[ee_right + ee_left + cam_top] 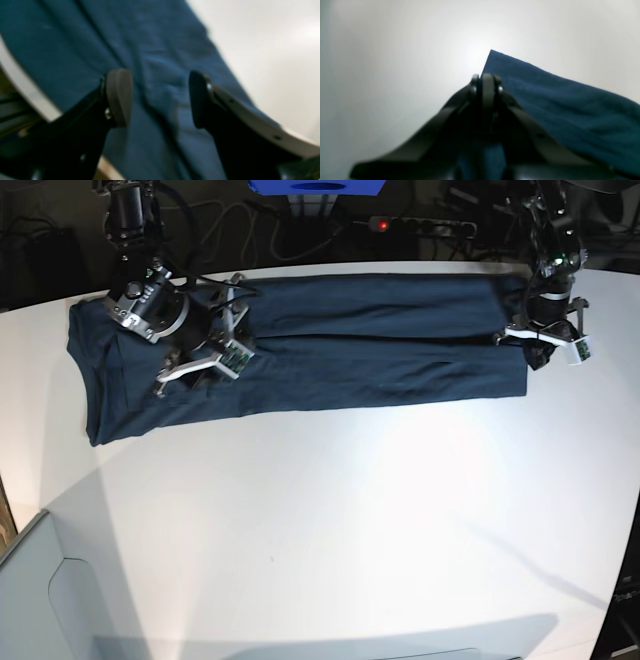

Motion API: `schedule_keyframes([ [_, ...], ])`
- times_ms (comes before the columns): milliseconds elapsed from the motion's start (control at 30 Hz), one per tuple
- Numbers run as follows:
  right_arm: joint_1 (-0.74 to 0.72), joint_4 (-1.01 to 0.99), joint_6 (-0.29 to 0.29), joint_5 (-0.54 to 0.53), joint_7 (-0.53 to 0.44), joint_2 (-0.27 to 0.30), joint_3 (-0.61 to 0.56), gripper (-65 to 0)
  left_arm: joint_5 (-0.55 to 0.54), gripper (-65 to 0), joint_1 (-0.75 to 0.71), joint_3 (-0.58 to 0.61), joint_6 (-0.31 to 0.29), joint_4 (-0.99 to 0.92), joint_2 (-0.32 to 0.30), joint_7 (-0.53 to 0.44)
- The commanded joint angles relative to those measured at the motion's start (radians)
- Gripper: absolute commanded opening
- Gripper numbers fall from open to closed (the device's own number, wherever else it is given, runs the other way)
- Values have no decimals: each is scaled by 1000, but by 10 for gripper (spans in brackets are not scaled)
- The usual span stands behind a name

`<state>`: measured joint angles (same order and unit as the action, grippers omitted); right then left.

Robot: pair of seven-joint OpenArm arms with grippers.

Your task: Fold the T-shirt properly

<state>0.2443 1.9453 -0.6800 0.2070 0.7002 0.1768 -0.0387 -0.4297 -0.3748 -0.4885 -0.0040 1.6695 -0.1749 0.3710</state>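
I have just the very edge of the T-shirt's end in my left gripper, so I should open it and grip the T-shirt's layers further in before folding (511, 354) the end over.
The dark navy T-shirt (370, 350) lies flat as a long band across the far part of the white table (330, 520), its length folded over along the middle. My right gripper (205, 365) hovers over the band's left part, open, with cloth (155, 50) showing in the wide gap and nothing held (160, 97). At the band's right end my left gripper (540, 350) is shut, its tips (486, 80) meeting right at the cloth's edge and seemingly pinching it. A corner of the T-shirt (570, 107) reaches just past those tips.
Behind the table run cables, a power strip with a red light (380, 223) and a blue object (320, 185). The T-shirt's left end lies close to the table's rim (22, 82). A grey box (40, 600) stands at the near left corner.
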Motion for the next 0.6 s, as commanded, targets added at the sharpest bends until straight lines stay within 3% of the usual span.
schedule_keyframes([
  [0,-12,18,-18,-5,-7,3,13,-299,-4,-650,-14,-6,2,21,-10,-20],
  [167,-18,16,-18,-5,-7,8,38,-298,-4,-635,-28,-6,3,19,-12,-23],
  [300,-18,15,-18,-5,-7,7,39,-297,-4,-434,-28,-6,5,19,-12,-23],
  [367,-18,15,-18,-5,-7,7,38,-296,-4,-363,-28,-6,3,19,-12,-25],
  [433,-18,15,-18,-5,-7,7,38,-296,-4,-326,-28,-6,3,21,-12,-25],
  [567,-16,-1,-18,-5,-7,7,41,-296,-4,-315,-42,-8,3,44,-12,-27],
])
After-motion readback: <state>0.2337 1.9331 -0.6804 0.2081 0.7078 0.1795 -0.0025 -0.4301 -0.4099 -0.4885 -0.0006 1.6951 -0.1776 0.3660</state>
